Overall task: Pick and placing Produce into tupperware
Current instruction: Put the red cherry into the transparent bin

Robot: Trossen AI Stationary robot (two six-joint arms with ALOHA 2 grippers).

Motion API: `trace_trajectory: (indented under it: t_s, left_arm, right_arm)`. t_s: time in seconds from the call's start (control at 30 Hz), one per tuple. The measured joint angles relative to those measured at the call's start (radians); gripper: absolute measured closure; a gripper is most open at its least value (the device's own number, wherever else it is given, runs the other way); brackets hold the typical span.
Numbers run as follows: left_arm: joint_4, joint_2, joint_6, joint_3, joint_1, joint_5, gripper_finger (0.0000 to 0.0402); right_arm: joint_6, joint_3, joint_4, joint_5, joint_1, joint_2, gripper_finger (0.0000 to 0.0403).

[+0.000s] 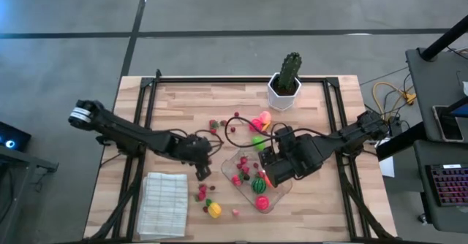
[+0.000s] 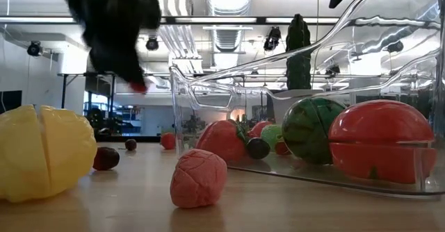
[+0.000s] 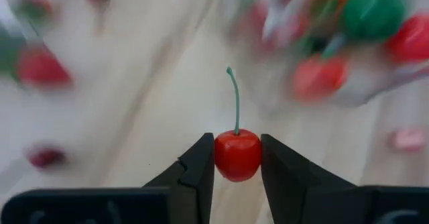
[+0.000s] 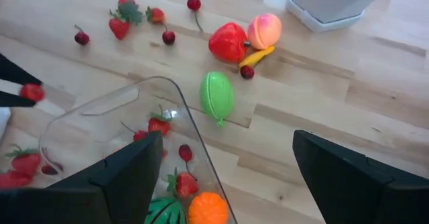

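The cherry, which hangs beside the tupperware now, will be let go by my left gripper inside the tupperware (image 1: 238, 183) (image 3: 340, 88), next to the red berry that is near the rim facing the cloth.
My left gripper (image 3: 236, 150) is shut on a small red cherry (image 3: 236, 155) with a thin green stem. It hangs above the table just left of the tupperware (image 1: 228, 172), a clear shallow container. The container holds a striped green melon ball (image 2: 313, 129), a red piece (image 2: 381, 140) and small berries. My right gripper (image 4: 228, 137) stands open above the container's far right corner, one finger over the inside and one beyond the rim (image 4: 167, 84). It touches nothing that I can see. Loose produce lies on the wood around the container. My left gripper pinches the cherry's round red body (image 3: 228, 158) between its two fingertips, one on each side. The fingers come slanting down from the table's left. The stem (image 3: 235, 96) sticks straight out ahead of the fingers. The cherry is lifted clear of the table.
A cactus in a white pot (image 1: 287, 83) stands at the far edge. A white folded cloth (image 1: 162, 204) lies near left. A yellow piece (image 1: 213, 210) and a pink piece (image 2: 198, 178) lie near the front. A red piece (image 4: 228, 41), a peach (image 4: 265, 31) and a green piece (image 4: 216, 96) lie beyond the container.
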Motion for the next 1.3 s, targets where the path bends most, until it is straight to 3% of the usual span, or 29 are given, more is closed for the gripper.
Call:
trace_trajectory:
  t_s: [0.1, 0.27, 0.7, 1.1, 1.3]
  left_arm:
    - [0.044, -0.073, 0.083, 0.018, 0.000, -0.043, 0.0318]
    - [0.240, -0.121, 0.259, 0.013, 0.001, -0.026, 0.0318]
    - [0.522, 0.044, 0.336, 0.021, 0.036, 0.194, 0.0319]
    - [0.539, 0.244, 0.316, 0.152, 0.045, 0.286, 0.0318]
    - [0.438, 0.295, 0.317, 0.195, 0.045, 0.295, 0.0284]
  right_arm:
    - [-0.005, 0.000, 0.000, 0.013, 0.000, -0.004, 0.0077]
    - [0.019, 0.000, 0.000, 0.055, 0.000, -0.010, 0.0077]
    - [0.057, 0.000, 0.000, 0.130, -0.002, -0.048, 0.0077]
    - [0.066, 0.000, 0.000, 0.135, -0.002, -0.065, 0.0077]
    - [0.053, 0.000, 0.000, 0.135, -0.002, -0.065, 0.0077]
